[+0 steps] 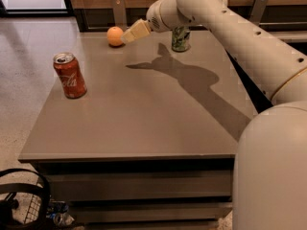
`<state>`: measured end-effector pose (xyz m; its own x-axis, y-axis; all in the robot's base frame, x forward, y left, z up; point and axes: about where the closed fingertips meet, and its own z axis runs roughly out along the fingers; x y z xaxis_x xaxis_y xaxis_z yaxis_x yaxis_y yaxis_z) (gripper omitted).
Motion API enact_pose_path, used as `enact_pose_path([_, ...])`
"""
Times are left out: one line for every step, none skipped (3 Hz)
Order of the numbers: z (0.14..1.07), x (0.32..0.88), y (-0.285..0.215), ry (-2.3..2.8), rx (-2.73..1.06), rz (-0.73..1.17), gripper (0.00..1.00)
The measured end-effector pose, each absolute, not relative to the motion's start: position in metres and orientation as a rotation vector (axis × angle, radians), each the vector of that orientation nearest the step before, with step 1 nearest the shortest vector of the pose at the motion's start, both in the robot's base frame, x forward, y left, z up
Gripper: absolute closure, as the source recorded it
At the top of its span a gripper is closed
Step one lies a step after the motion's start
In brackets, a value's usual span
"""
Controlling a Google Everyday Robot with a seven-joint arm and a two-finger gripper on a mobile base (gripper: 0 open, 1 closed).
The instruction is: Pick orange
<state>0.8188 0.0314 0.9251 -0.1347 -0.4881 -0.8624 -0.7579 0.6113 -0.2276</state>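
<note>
The orange is still resting at the far side of the grey table, and next I need to move my gripper to the orange's middle (pixel 115 36) and close it there.
The orange (pixel 114 36) is a small round fruit resting at the far left of the grey table (pixel 144 104). My gripper (pixel 130 34) reaches in from the right on a long white arm, and its pale fingers sit just right of the orange, very close to it. The orange looks untouched and still on the table.
A red cola can (pixel 70 75) stands upright near the table's left edge. A green can (pixel 180 38) stands at the far side, behind the arm. A wooden wall with metal posts runs behind the table. A black wire basket (pixel 24 200) sits on the floor at lower left.
</note>
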Motion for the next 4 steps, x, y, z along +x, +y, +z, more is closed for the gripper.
enact_pose_path([0.913,0.836,0.043,1.767,-0.959,0.358,0.00])
enact_pose_path([0.913,0.836,0.043,1.767,-0.959,0.358,0.00])
enact_pose_path([0.905,0.851,0.061,1.740,-0.980,0.396,0.00])
enact_pose_path([0.891,0.874,0.089,1.705,-1.013,0.448,0.00])
